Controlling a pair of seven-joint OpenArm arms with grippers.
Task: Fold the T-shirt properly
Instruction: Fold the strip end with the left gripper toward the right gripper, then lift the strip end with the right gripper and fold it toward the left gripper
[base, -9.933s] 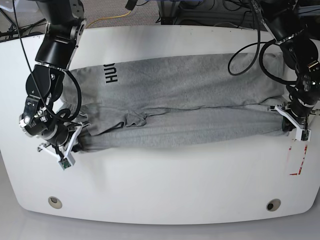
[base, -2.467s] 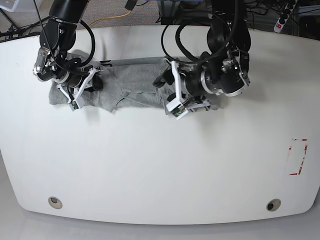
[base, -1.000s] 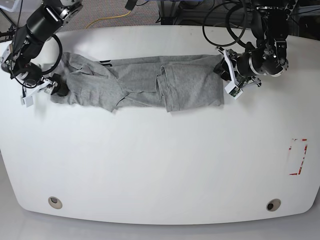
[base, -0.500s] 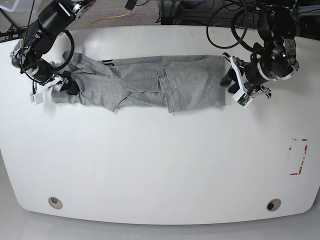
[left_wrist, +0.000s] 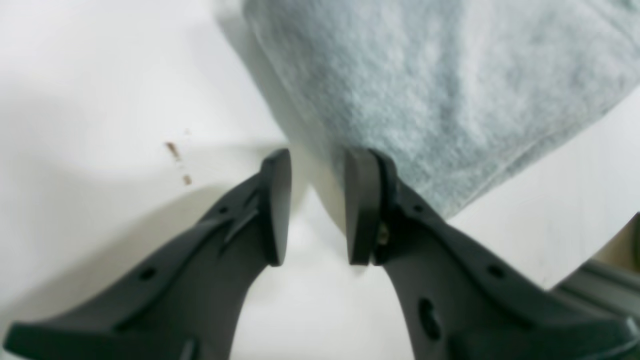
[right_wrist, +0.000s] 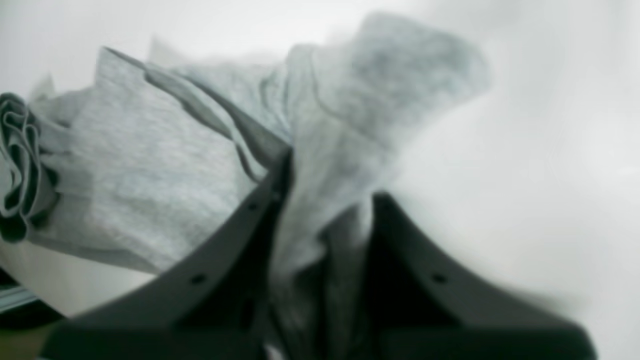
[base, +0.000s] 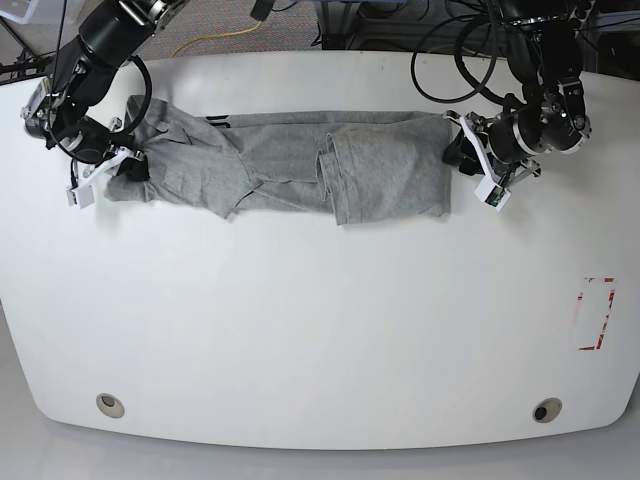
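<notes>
I need to use my right gripper to release the end of the light grey T-shirt on top of its doubled-over part (base: 402, 172), close to my left gripper.
The light grey T-shirt (base: 300, 170) lies as a folded band across the far half of the white table (base: 320, 330), its right part doubled over and a bit of black lettering (base: 218, 122) at its far edge. My right gripper (base: 118, 172) is at the shirt's left end. In the right wrist view it (right_wrist: 330, 185) is shut on bunched grey cloth (right_wrist: 140, 165). My left gripper (base: 462, 160) is at the shirt's right edge. In the left wrist view it (left_wrist: 312, 160) stands slightly open, with the cloth's edge (left_wrist: 440, 90) just beyond the fingertips.
A red tape mark (base: 596, 315) is near the table's right edge. Two round holes (base: 110, 404) (base: 546, 410) sit near the front edge. Cables and equipment lie behind the table. Small brown specks (left_wrist: 177, 160) mark the table by the left gripper.
The shirt went from a long strip to a shorter band with its right part folded over. My left gripper, which had held the right end, has let go and is now at the right edge. My right gripper still holds the left end.
</notes>
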